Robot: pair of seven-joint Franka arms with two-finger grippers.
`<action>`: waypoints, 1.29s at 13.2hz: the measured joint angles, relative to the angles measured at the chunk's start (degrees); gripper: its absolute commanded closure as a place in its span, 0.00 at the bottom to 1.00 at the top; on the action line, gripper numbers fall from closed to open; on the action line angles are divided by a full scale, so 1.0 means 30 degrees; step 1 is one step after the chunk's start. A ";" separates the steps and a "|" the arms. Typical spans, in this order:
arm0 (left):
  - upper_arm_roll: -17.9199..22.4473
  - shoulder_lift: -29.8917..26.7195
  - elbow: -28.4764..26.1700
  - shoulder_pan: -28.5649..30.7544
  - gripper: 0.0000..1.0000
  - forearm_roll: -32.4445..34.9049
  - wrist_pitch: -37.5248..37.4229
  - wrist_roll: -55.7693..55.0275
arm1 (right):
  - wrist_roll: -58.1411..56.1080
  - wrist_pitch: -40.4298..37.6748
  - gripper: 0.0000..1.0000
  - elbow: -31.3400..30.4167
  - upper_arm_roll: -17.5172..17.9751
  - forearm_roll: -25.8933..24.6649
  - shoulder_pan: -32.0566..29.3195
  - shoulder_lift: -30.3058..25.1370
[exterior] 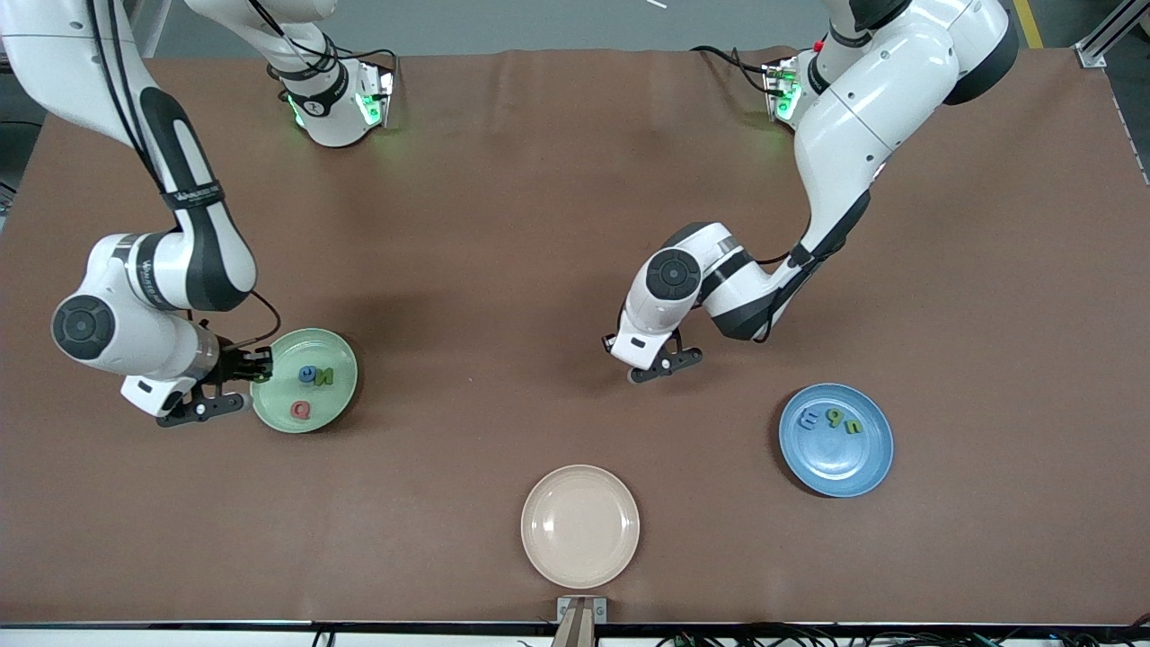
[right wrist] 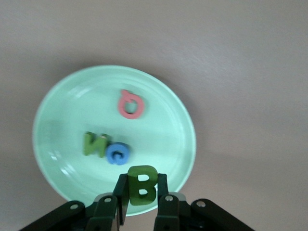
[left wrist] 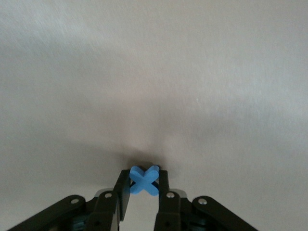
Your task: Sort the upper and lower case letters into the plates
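Observation:
Next, my left gripper lets go of the blue x near the middle of the blue plate (exterior: 827, 442), close to its letters.
The mint green plate (exterior: 272, 412) lies toward the right arm's end of the table. It holds a red Q (exterior: 301, 410), a blue letter (exterior: 307, 373) and a green N (exterior: 324, 377). They also show in the right wrist view, on the plate (right wrist: 72, 110). My right gripper (exterior: 262, 364) is over this plate's rim, shut on a green B (right wrist: 142, 185). The blue plate (exterior: 844, 469) lies toward the left arm's end. It holds a blue letter (exterior: 809, 418) and two green ones (exterior: 844, 421). My left gripper (exterior: 660, 363) is over bare table, shut on a blue x (left wrist: 144, 180).
A cream-beige plate (exterior: 580, 526) lies near the table's front edge, nearer to the front camera than both other plates, with nothing in it. The brown table cover (exterior: 503, 270) is bare between the arms.

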 measured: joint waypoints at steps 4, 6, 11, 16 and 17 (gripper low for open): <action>0.0124 -0.0426 0.1723 0.1347 0.99 0.0020 -0.1330 0.0654 | -0.0416 0.2427 0.12 -0.1648 0.0252 0.0023 -0.0274 0.0421; 0.0120 -0.0969 0.2586 0.2408 0.99 0.0022 -0.2514 0.2425 | -0.0415 0.2665 0.00 -0.1760 0.0403 0.0024 -0.0223 0.0686; 0.0141 -0.1567 0.2863 0.6118 0.99 0.0023 -0.3325 0.9385 | -0.0175 0.1857 0.00 -0.1007 0.0397 0.0046 -0.0229 0.0518; 0.0220 -0.0925 0.2742 0.8319 0.86 0.0023 -0.3265 1.3829 | 0.3548 -0.5249 0.00 0.2565 0.0187 0.0084 -0.0432 -0.1473; 0.0284 -0.0644 0.2734 0.8480 0.78 0.0023 -0.3151 1.4046 | 0.4060 -0.6434 0.00 0.3047 0.0184 0.0084 -0.0499 -0.2117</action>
